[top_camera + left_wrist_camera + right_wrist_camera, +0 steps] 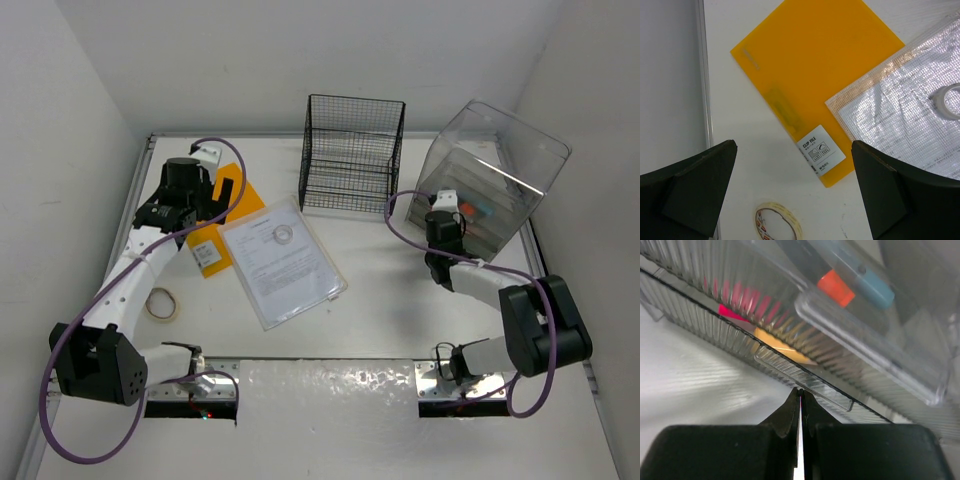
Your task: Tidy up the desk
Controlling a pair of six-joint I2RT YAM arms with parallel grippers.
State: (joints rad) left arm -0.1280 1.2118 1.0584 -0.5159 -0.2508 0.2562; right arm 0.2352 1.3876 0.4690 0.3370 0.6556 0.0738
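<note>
Right fingers, shut along the lower drawer's handle, should open, turn, pinch across its bar (804, 381), then pull.
The white desk (400, 300) carries an orange clip file (232, 212), half under a clear document pouch (284, 262) that holds papers and has a small white ring (283, 234) lying on top. A roll of tape (163, 303) lies near the left edge. My left gripper (228, 190) is open and empty above the file (815, 85), with the tape roll (777, 222) below between the jaws (794, 147). My right gripper (448, 208) is shut, its tips (800, 392) right at the lower drawer's handle (805, 380) of the clear drawer box (490, 185).
A black wire-mesh rack (350, 150) stands at the back centre. The drawer box holds pens and coloured items (850, 287). A silver rail (704, 75) edges the desk on the left. Grey walls close in on both sides.
</note>
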